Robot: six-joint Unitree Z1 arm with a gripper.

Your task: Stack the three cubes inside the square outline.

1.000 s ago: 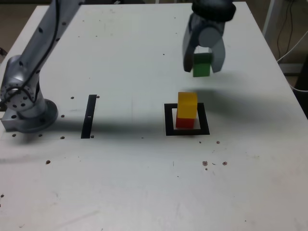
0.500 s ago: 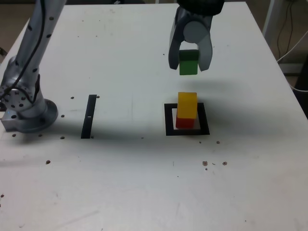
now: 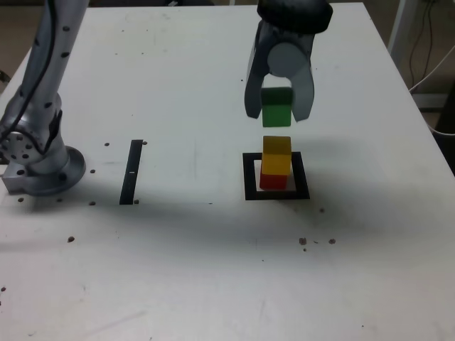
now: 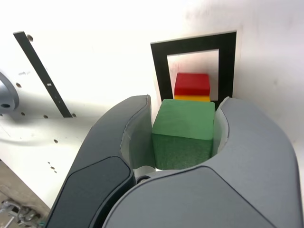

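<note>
Next, my gripper releases the green cube on top of the yellow cube (image 3: pixel 277 139) (image 4: pixel 192 98). That will finish the stack above the red cube.
Inside the black square outline (image 3: pixel 248 177) (image 4: pixel 160 66) the yellow cube (image 3: pixel 276 155) (image 4: pixel 192 98) rests on the red cube (image 3: pixel 273 180) (image 4: pixel 192 84). My gripper (image 3: pixel 278 114) (image 4: pixel 183 130) hangs in the air just above this pair, shut on the green cube (image 3: pixel 276 108) (image 4: pixel 183 133). A small gap shows between the green cube's underside and the yellow cube's top in the exterior view. In the wrist view the green cube covers most of the yellow one.
A narrow black strip (image 3: pixel 132 170) (image 4: pixel 42 71) lies on the white table (image 3: pixel 213 270) at the exterior view's left. The arm's grey base (image 3: pixel 39 160) stands at the left edge. Small dark specks dot the tabletop.
The gripper has carried the green cube from the far right toward the stack and higher. It now hangs right over the yellow cube. The two stacked cubes have not moved.
</note>
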